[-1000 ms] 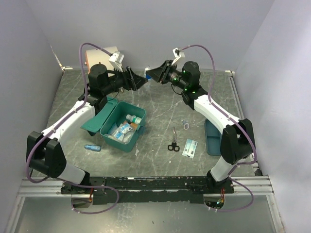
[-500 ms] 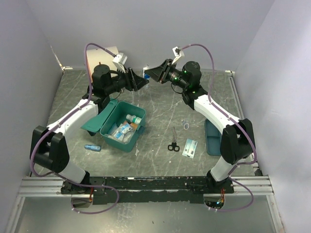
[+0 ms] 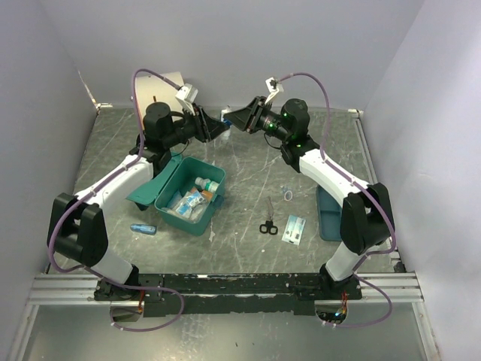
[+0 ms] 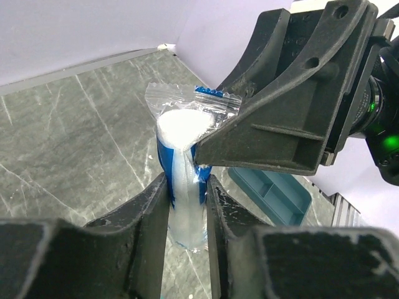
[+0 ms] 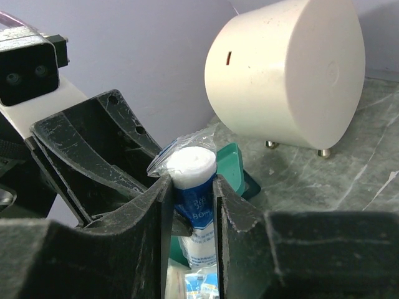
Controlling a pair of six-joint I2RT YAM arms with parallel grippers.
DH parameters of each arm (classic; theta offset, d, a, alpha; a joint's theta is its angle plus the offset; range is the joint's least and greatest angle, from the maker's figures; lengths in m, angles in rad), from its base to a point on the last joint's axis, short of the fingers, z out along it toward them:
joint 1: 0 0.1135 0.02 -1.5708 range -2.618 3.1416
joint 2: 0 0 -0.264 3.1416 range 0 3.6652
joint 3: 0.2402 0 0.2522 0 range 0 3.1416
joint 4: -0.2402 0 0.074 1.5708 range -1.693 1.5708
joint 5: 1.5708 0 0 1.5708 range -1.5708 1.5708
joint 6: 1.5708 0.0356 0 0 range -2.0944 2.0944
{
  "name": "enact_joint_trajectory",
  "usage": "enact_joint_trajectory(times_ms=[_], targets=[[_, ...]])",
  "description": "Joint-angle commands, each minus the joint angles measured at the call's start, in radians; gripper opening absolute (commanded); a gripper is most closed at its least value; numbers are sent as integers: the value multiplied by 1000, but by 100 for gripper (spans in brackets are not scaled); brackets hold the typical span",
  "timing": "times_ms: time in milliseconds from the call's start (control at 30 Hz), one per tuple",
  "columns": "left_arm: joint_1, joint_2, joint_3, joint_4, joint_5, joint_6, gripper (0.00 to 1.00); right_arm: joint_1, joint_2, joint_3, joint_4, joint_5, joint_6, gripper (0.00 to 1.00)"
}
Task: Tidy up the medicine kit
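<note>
The bandage roll, still high over the table's back, will be let go by my left gripper inside the medicine kit [image 3: 183, 190], between the bottle and the lid side.
High over the back of the table a white bandage roll [image 3: 225, 119] in a clear and blue wrapper hangs between both arms. My right gripper [image 3: 232, 118] is shut on it; the roll [image 5: 193, 165] stands between the right gripper [image 5: 192, 182] fingers. My left gripper [image 3: 219, 125] faces it and is shut on the lower end of the roll [image 4: 184, 134], the left gripper [image 4: 187, 180] fingers pressing the wrapper from both sides. The teal-green medicine kit [image 3: 180, 218] lies open below, lid to the left, with a bottle and packets inside.
A cream drum [image 3: 161, 81] stands at the back left, large in the right wrist view [image 5: 287, 68]. On the table lie scissors [image 3: 267, 222], a flat packet [image 3: 294, 228], a small ring [image 3: 287, 194], a blue tube [image 3: 143, 229] and a blue divided tray [image 3: 328, 214].
My left gripper has come in towards the right gripper and its jaws have narrowed onto the roll. The right gripper has kept its hold and barely shifted.
</note>
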Motion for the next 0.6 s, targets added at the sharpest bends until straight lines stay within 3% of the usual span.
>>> enact_joint_trajectory(times_ms=[0, 67, 167, 300, 567], targets=[[-4, -3, -26, 77, 22, 43, 31, -3, 2, -8, 32, -5, 9, 29], [-4, -5, -33, 84, 19, 50, 26, -3, 1, -6, 31, -5, 9, 33], [-4, -15, -35, 67, 7, 68, 22, -3, -8, -9, 11, 22, 0, 47], [-4, -36, -6, -104, -16, 151, 20, -17, -42, -19, -54, 142, -18, 63], [-6, -155, 56, -640, -169, 413, 20, -74, -58, -45, -157, 322, 7, 65]])
